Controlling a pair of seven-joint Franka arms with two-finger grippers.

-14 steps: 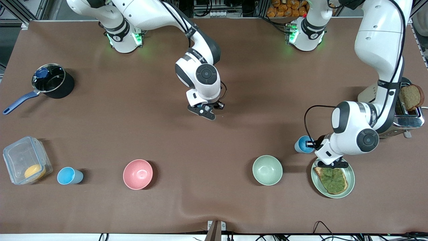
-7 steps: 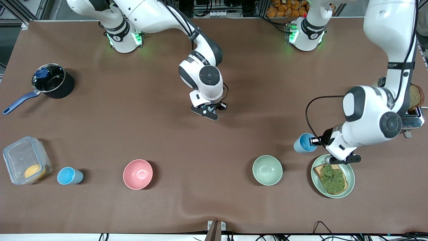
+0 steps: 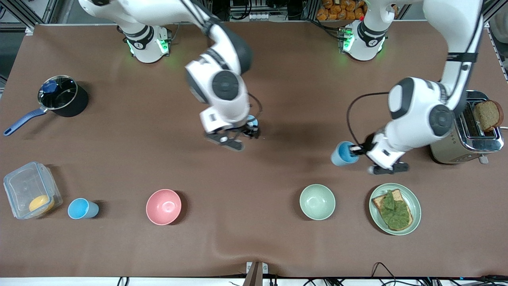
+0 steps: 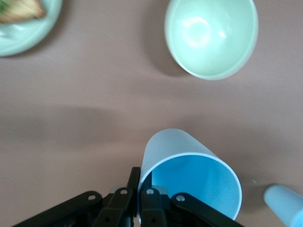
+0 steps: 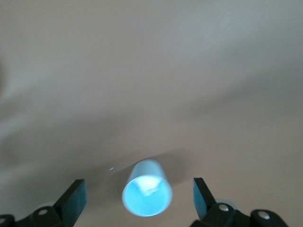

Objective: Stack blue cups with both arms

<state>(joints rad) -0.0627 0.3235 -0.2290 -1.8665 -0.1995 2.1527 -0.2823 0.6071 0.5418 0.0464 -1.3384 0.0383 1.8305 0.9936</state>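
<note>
Next, my left gripper lets go of the light-blue cup inside the second blue cup [image 3: 245, 125] [image 4: 289, 208], which stands under my right gripper.
My left gripper [image 3: 359, 150] is shut on the rim of a light-blue cup [image 3: 341, 154], holding it upright above the table between the green bowl and the toaster. The left wrist view shows one finger inside and one outside the cup's [image 4: 189, 177] wall, with the gripper [image 4: 138, 176] pinched tight. My right gripper [image 3: 229, 140] hangs open over a second blue cup [image 3: 252, 120] that stands upright on the table's middle. In the right wrist view that cup [image 5: 147, 194] sits free between the spread fingers [image 5: 75, 195]. A third blue cup [image 3: 82, 208] stands beside the clear container.
A pale green bowl [image 3: 317, 201] and a plate [image 3: 416, 206] with toast lie nearer the camera than the held cup. A toaster [image 3: 468, 135] stands at the left arm's end. A pink bowl [image 3: 163, 206], a clear container [image 3: 29, 190] and a dark pot [image 3: 61, 97] occupy the right arm's end.
The right gripper opened, let go of its cup and rose off it. The left gripper lifted its cup from beside the plate and carried it toward the table's middle.
</note>
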